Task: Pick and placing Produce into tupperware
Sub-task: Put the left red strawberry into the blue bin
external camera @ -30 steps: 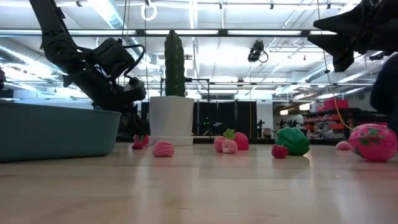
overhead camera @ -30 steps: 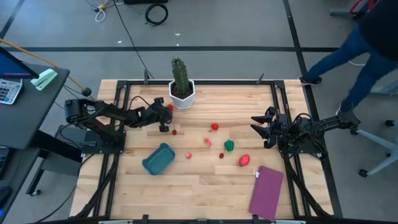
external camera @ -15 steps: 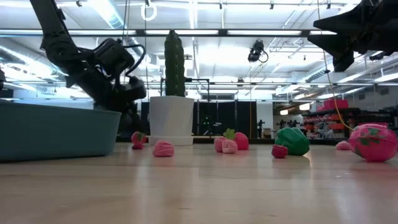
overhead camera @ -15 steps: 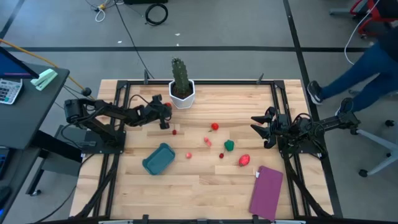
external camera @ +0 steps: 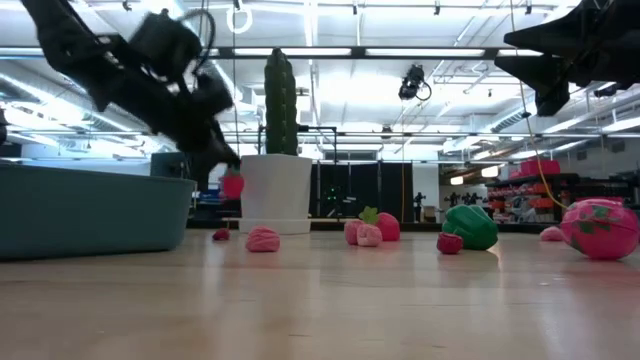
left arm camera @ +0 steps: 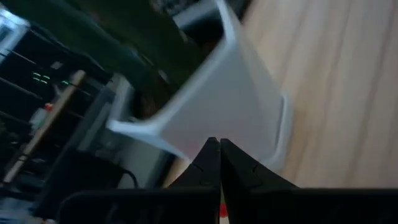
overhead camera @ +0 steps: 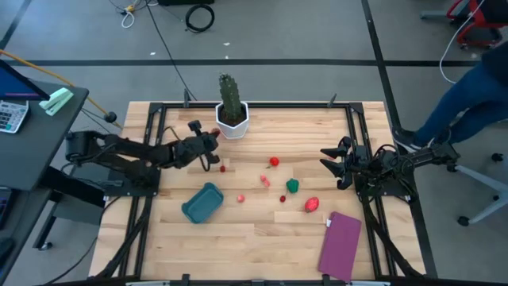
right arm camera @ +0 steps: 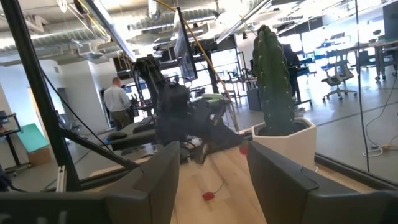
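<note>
Next, my left gripper lets go of the small red piece on the middle of the teal tupperware's bottom point(overhead camera: 204, 202).
My left gripper point(external camera: 222, 165) hangs in front of the white cactus pot point(external camera: 275, 192), shut on a small red produce piece point(external camera: 232, 184) that is off the table. In the high view the left gripper point(overhead camera: 211, 149) is just left of the pot point(overhead camera: 232, 121). More produce lies on the wood: a tiny red piece point(overhead camera: 223, 168), a red one point(overhead camera: 274, 161), pink ones point(overhead camera: 264, 180) point(overhead camera: 240, 199), a green one point(overhead camera: 292, 186) and a larger red-pink one point(overhead camera: 312, 204). The teal tupperware point(overhead camera: 202, 202) rests on its base near the table's left. My right gripper point(overhead camera: 333, 163) waits open at the right. My left gripper pinches the small red piece point(external camera: 232, 184) between its two fingers, coming from above and slanting from the table's left. The piece hangs at the lower end of the fingers point(external camera: 215, 150), lifted clear of the table. In the left wrist view only a red sliver point(left arm camera: 222, 210) shows between the shut fingers.
A tall green cactus point(overhead camera: 229, 94) in the white pot stands at the far edge, close to the left gripper. A flat purple rectangle point(overhead camera: 340, 244) lies at the near right corner. A person's legs point(overhead camera: 468, 87) are beyond the right edge. Bare wood lies between tupperware and produce.
My left gripper has risen from the table beside the pot, taking the small red piece with it; the piece sat on the wood a second ago and now hangs clear above it. The left arm has moved higher. The person at the right has shifted.
</note>
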Robot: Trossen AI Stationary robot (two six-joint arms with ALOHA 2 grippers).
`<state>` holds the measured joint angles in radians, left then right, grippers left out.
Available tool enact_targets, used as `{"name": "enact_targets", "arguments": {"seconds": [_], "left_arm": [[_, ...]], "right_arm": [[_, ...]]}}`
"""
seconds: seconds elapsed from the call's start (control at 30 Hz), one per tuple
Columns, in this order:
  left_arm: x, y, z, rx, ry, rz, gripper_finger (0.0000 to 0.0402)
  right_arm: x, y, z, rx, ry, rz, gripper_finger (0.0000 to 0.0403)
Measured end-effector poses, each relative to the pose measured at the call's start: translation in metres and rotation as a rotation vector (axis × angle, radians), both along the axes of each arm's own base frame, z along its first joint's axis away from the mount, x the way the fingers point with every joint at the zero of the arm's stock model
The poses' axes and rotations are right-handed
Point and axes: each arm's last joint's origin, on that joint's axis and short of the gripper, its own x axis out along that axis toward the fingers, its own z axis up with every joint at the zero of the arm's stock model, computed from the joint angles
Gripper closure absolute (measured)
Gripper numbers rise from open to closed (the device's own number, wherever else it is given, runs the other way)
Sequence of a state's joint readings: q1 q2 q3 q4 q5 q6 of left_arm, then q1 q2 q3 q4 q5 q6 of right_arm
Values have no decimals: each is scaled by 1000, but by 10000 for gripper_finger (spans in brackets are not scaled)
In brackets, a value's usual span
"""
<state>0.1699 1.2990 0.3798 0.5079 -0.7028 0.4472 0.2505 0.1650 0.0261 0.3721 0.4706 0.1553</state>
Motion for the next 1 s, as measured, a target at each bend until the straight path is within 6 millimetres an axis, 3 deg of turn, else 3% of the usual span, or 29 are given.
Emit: {"name": "enact_targets", "arguments": {"seconds": [0.2, 0.53, 0.87, 1.0], "left_arm": [[-9, -30, 26, -80, -197, -66, 400], [-26, -78, 38, -283, -300, -174, 401], [-44, -128, 83, -605, -56, -311, 401], [-51, -142, 91, -721, -51, -344, 401]], "right_arm": [[0, 0, -1, 32, -1, 8, 206], [1, 0, -2, 78, 6, 17, 206], [1, 0, -3, 79, 7, 18, 207], [1, 0, -3, 79, 7, 18, 206]]}}
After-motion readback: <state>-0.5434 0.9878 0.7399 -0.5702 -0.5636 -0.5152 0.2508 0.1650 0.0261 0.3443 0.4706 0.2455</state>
